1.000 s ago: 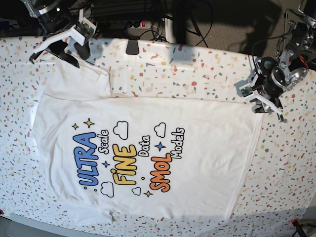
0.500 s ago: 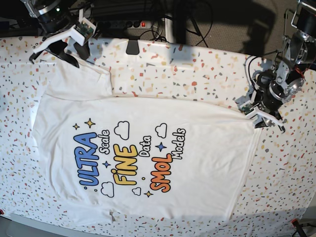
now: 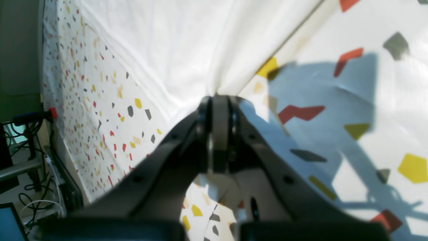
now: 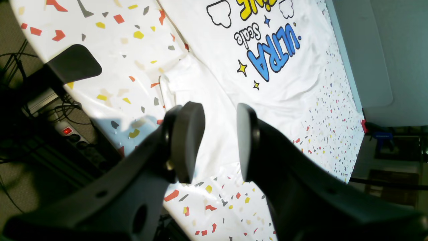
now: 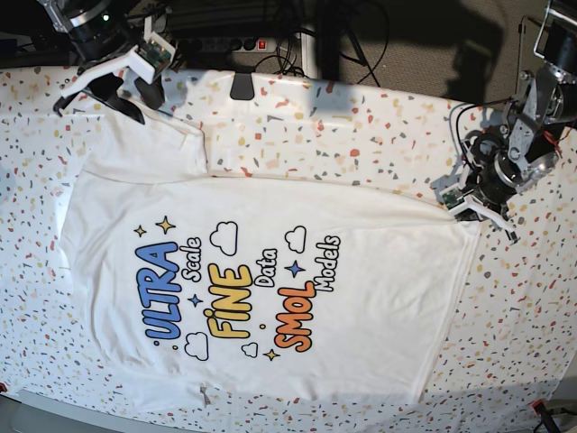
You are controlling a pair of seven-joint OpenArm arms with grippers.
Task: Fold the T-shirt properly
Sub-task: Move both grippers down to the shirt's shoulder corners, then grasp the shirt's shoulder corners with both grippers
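I need to next lower my right gripper to the near sleeve's shoulder-side corner [image 5: 106, 126] [image 4: 213, 172] on the white T-shirt, and I need to close it there.
The white T-shirt [image 5: 270, 271] lies flat with its print up on the speckled table cover [image 5: 361, 126]. My left gripper [image 5: 471, 213] is at the shirt's far right hem corner. In the left wrist view the left gripper [image 3: 217, 100] is shut, and the shirt's fabric [image 3: 167, 50] bunches into its tip. My right gripper [image 5: 113, 90] hangs above the far left sleeve [image 5: 149, 149]. In the right wrist view the right gripper [image 4: 217, 140] is open and empty, with the sleeve [image 4: 190, 80] and the blue "ULTRA" print [image 4: 274, 50] below and beyond it.
A black clamp [image 5: 242, 88] grips the table's back edge. A power strip with a red switch [image 5: 261, 42] and cables lie behind the table. A red clamp [image 5: 541, 408] sits at the front right corner. The table's right edge is close to my left arm.
The left arm has turned and shifted at the shirt's far right corner, and that corner is now drawn out toward the gripper. The right arm has not moved.
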